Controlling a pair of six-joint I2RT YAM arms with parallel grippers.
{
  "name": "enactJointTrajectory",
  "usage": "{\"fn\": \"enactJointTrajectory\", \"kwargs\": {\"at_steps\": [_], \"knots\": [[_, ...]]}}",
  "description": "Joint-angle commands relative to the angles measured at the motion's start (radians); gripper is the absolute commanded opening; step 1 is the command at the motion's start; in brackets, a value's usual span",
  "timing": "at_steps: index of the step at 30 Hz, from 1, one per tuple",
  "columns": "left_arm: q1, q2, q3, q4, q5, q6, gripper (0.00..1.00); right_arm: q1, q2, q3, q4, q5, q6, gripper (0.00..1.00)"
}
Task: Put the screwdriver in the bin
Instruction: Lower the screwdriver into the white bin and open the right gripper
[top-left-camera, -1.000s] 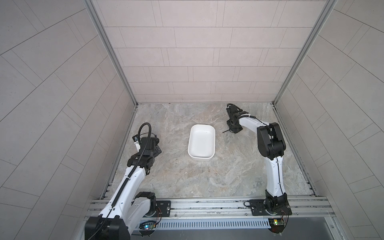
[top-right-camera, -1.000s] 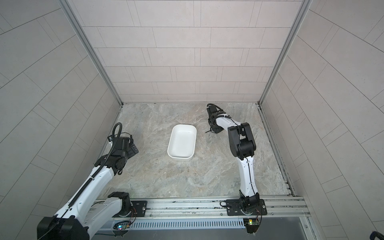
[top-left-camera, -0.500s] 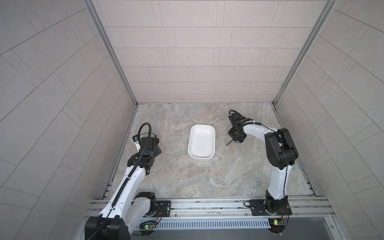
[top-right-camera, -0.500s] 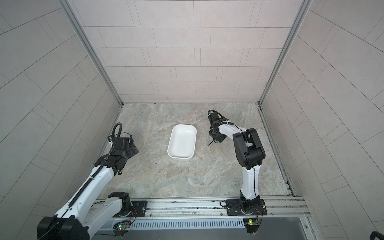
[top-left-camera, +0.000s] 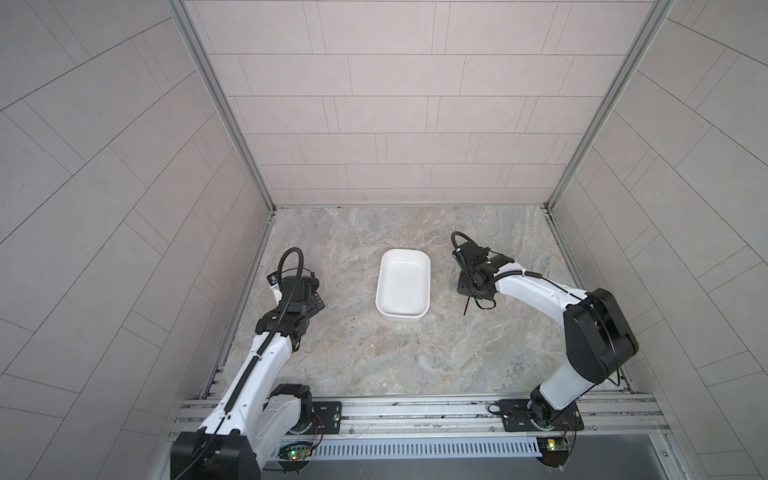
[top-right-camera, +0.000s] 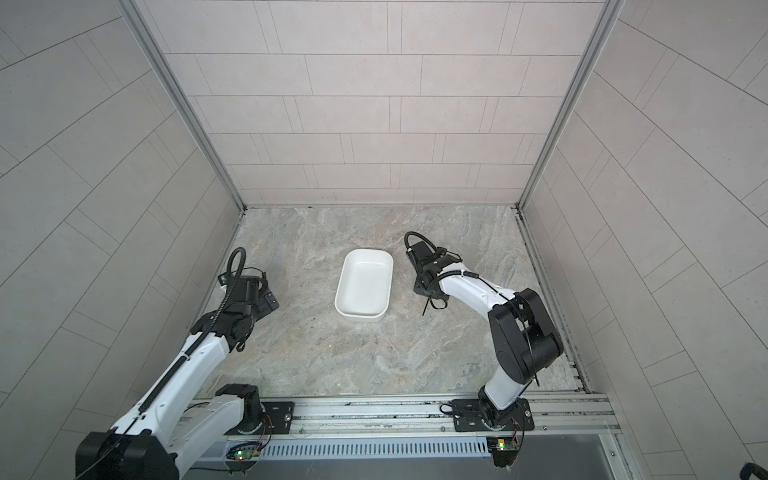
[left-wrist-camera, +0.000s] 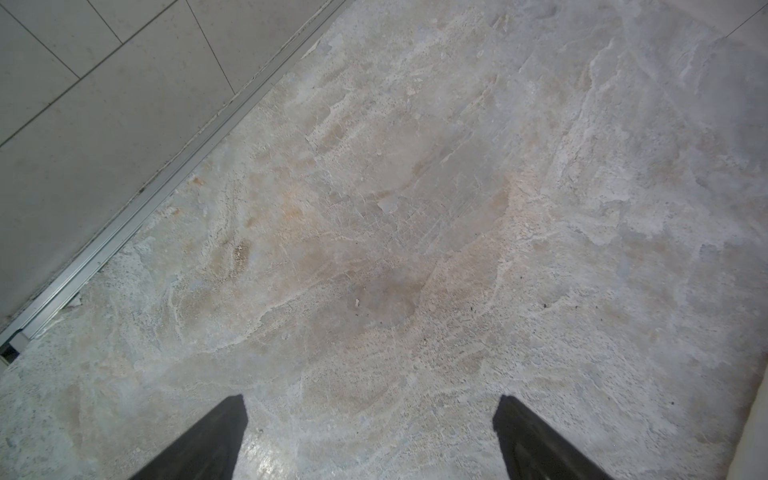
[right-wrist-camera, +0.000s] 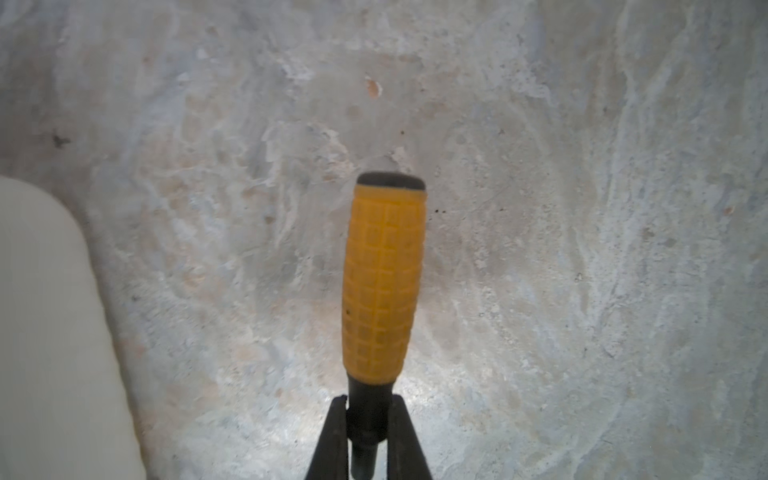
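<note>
The robot's right gripper will set the screwdriver down on the middle of the white bin's bottom (top-left-camera: 407, 293), with the screwdriver's stem toward the front bar.
The screwdriver's orange-yellow handle (right-wrist-camera: 382, 282) juts out ahead of my right gripper (right-wrist-camera: 369, 409), which is shut on its black collar. In both top views only its thin black shaft (top-left-camera: 466, 307) (top-right-camera: 426, 308) shows, poking out from under the right gripper (top-left-camera: 473, 292) toward the front. The gripper hangs just right of the white bin (top-left-camera: 402, 282) (top-right-camera: 364, 286), which holds nothing. The bin's rim (right-wrist-camera: 50, 332) shows at the edge of the right wrist view. My left gripper (left-wrist-camera: 370, 411) (top-left-camera: 313, 301) stands open over bare stone, left of the bin.
Tiled walls close in the stone-patterned floor (top-left-camera: 374, 353) on three sides. A metal strip (left-wrist-camera: 124, 216) runs along the left wall's foot beside my left gripper. An aluminium rail (top-left-camera: 415, 409) carrying both arm bases crosses the front.
My right gripper has drawn back from the far side toward the front with the screwdriver, now beside the bin's right wall; its elbow has swung right. The left arm has not moved.
</note>
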Motion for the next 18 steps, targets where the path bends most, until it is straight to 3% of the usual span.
{"fn": "enactJointTrajectory", "kwargs": {"at_steps": [1, 5, 9, 14, 18], "knots": [[0.007, 0.014, 0.008, 0.004, -0.003, 0.005, 1.00, 0.041, -0.025, 0.025, -0.042, 0.058, -0.024, 0.00], [0.007, 0.019, 0.005, 0.014, 0.004, 0.006, 1.00, 0.102, -0.048, 0.084, -0.063, 0.052, -0.006, 0.00], [0.007, 0.034, 0.009, 0.019, 0.014, 0.008, 1.00, 0.222, -0.049, 0.122, 0.036, 0.040, 0.030, 0.00], [0.009, 0.040, 0.011, 0.015, 0.010, 0.008, 1.00, 0.313, 0.020, 0.186, 0.186, -0.029, 0.037, 0.00], [0.009, 0.036, 0.009, 0.017, 0.010, 0.008, 1.00, 0.320, 0.118, 0.236, 0.222, -0.060, 0.032, 0.00]]}}
